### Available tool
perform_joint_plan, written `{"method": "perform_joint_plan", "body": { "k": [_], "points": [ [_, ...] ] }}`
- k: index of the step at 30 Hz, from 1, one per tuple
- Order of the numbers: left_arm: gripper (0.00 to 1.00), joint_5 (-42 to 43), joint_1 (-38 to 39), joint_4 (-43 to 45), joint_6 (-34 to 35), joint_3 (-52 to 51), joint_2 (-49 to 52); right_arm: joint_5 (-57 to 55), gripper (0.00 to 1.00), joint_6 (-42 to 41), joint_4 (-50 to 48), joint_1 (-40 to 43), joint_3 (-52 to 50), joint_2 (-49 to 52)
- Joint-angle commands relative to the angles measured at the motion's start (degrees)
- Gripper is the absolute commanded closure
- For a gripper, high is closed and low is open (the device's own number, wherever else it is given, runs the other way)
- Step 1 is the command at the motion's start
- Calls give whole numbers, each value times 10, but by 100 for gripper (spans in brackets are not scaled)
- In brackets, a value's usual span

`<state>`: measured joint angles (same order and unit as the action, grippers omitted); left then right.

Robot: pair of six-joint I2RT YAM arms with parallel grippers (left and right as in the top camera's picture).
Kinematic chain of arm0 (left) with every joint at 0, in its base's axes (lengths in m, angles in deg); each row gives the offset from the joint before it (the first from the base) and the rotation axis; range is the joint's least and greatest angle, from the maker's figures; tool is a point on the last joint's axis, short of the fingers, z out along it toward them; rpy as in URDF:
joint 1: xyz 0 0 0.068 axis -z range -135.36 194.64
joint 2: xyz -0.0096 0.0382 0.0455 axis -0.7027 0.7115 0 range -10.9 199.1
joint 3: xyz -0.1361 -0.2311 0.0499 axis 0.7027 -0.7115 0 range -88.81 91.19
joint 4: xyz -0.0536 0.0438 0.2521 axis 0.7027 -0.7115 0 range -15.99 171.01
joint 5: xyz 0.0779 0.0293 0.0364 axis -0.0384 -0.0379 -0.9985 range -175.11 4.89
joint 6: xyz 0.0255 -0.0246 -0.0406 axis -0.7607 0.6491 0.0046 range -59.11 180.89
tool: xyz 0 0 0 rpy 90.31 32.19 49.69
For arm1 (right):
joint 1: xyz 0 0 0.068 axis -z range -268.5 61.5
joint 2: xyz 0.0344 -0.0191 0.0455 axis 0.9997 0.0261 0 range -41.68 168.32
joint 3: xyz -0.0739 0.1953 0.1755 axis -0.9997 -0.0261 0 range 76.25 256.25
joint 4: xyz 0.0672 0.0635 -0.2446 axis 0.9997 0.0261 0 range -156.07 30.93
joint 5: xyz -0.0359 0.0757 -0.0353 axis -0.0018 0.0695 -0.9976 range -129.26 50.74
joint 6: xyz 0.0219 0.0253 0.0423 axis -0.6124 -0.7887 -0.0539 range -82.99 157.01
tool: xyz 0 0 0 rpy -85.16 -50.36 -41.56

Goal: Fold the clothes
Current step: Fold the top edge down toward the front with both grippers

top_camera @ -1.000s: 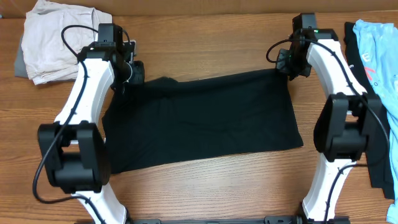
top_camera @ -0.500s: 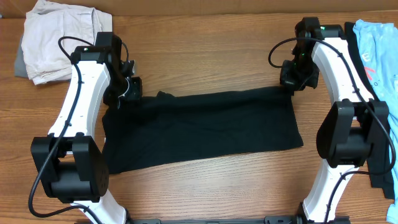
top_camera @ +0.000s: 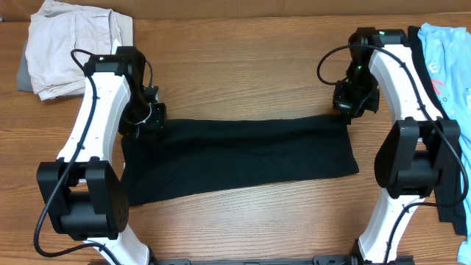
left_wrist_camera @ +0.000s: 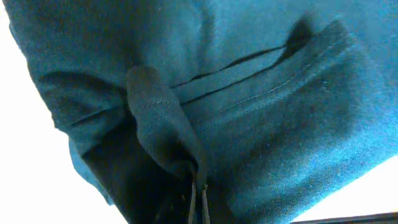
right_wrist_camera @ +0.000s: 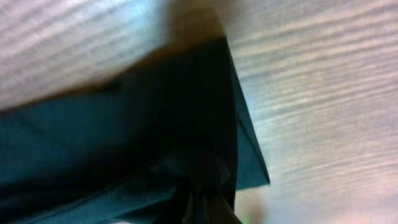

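Note:
The robot's right gripper needs to release the black T-shirt's far corner over its near corner (right_wrist_camera: 227, 190) facing the light-blue shirt.
The black T-shirt (top_camera: 243, 154) lies spread across the middle of the wooden table as a wide band, its far edge lifted and pulled toward the front. My left gripper (top_camera: 149, 118) is shut on the shirt's far left corner; the left wrist view shows the fingers (left_wrist_camera: 199, 202) pinching a bunched fold of cloth (left_wrist_camera: 261, 93). My right gripper (top_camera: 347, 110) is shut on the far right corner; the right wrist view shows dark cloth (right_wrist_camera: 124, 137) clamped at the fingers (right_wrist_camera: 202, 208). The neck label is hidden.
A beige folded garment (top_camera: 70, 44) lies at the back left corner. A light-blue shirt with red print (top_camera: 449, 66) lies on dark cloth at the right edge. Bare wood (top_camera: 243, 66) shows behind the shirt and in front of it.
Both grippers have moved toward the front of the table, dragging the shirt's far edge with them. The visible black band is narrower than before.

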<state>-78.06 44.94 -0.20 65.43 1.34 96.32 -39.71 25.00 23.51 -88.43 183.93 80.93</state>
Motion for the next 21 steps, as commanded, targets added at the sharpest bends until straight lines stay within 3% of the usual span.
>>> {"method": "perform_joint_plan", "body": {
  "k": [1, 10, 21],
  "points": [
    [96, -15, -4, -1, 8, -39, -11, -13, 96, -2, 11, 3, 11, -18],
    [96, -15, -4, 47, 19, -139, -11, -15, 96, -2, 47, 4, 0, -17],
    [96, -15, -4, 64, 55, -172, -11, -14, 96, -2, 35, 32, -75, -17]
  ]
}}
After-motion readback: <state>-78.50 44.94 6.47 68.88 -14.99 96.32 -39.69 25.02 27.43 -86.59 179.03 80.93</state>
